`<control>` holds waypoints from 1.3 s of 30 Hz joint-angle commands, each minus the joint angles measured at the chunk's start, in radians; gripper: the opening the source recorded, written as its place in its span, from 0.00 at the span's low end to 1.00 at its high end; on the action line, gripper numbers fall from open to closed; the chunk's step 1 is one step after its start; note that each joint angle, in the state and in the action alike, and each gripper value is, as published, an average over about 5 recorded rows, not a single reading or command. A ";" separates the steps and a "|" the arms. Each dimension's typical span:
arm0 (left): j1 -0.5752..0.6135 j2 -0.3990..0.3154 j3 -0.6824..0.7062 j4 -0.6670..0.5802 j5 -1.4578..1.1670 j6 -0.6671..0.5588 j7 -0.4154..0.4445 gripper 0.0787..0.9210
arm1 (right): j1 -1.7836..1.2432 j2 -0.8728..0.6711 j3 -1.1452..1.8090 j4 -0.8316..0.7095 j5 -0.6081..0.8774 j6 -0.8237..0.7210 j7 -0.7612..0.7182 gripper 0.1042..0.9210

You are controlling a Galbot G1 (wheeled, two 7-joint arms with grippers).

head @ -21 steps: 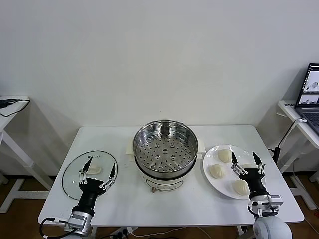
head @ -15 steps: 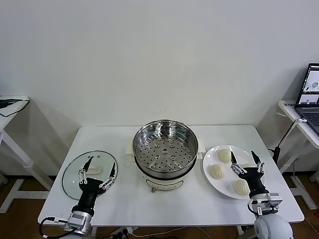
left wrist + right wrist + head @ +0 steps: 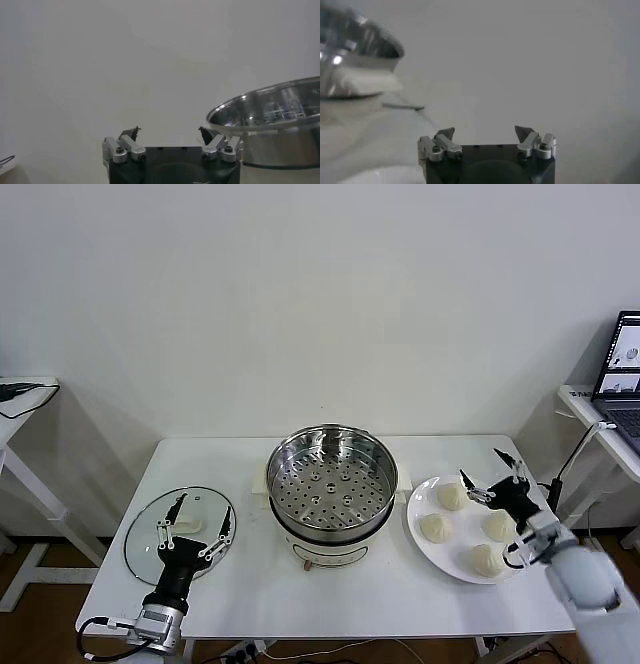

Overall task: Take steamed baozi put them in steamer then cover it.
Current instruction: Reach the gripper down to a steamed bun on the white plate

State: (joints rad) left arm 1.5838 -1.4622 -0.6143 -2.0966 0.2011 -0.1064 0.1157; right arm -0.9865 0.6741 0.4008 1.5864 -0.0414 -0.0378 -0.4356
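Observation:
Next, my right gripper moves to the far baozi on the white plate and closes around the baozi's sides (image 3: 454, 497).
The steel steamer (image 3: 332, 484) with its perforated tray stands mid-table on a cream base; nothing lies in it. Four cream-white baozi lie on a white plate (image 3: 413, 524) to its right: one far (image 3: 451, 496), one left (image 3: 435, 527), one right (image 3: 497, 525), one near (image 3: 487, 560). My right gripper (image 3: 493, 474) is open and empty above the plate's far side, between the far and right baozi. The glass cover (image 3: 150, 539) lies flat at the left. My left gripper (image 3: 196, 522) is open and empty over its near edge. The left wrist view shows open fingertips (image 3: 131, 133) and the steamer (image 3: 270, 117).
A laptop (image 3: 622, 379) sits on a side table at the far right, and another side table (image 3: 20, 399) stands at the far left. In the right wrist view the steamer's rim (image 3: 350, 42) and cream base (image 3: 362, 82) show beyond the open gripper (image 3: 485, 132).
My right arm has risen and swung from the plate's near edge toward its far side, uncovering the right baozi. The left arm, cover and steamer have not moved.

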 commanded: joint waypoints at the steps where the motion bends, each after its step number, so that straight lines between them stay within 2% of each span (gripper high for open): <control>1: 0.000 0.001 -0.003 -0.020 -0.003 0.003 0.000 0.88 | 0.475 -0.259 -0.399 -0.219 -0.192 -0.036 -0.569 0.88; 5: -0.001 -0.001 0.001 -0.017 -0.003 0.004 0.000 0.88 | 0.718 -0.195 -0.610 -0.369 -0.220 0.006 -0.708 0.88; 11: -0.002 -0.005 -0.006 -0.013 -0.003 0.004 0.000 0.88 | 0.951 -0.046 -0.834 -0.526 -0.262 0.050 -0.766 0.88; 18: -0.001 -0.018 -0.011 -0.017 -0.004 0.003 -0.001 0.88 | 1.053 0.105 -0.934 -0.664 -0.291 0.078 -0.809 0.88; 25: 0.000 -0.018 -0.007 -0.024 -0.005 0.005 -0.002 0.88 | 1.025 0.161 -0.930 -0.717 -0.314 0.081 -0.788 0.88; 39: 0.007 -0.020 -0.007 -0.029 -0.003 0.003 -0.003 0.88 | 0.902 0.207 -0.861 -0.717 -0.358 0.069 -0.710 0.88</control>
State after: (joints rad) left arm 1.5884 -1.4813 -0.6193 -2.1260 0.1960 -0.1013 0.1135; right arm -0.0747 0.8444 -0.4453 0.9095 -0.3664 0.0305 -1.1534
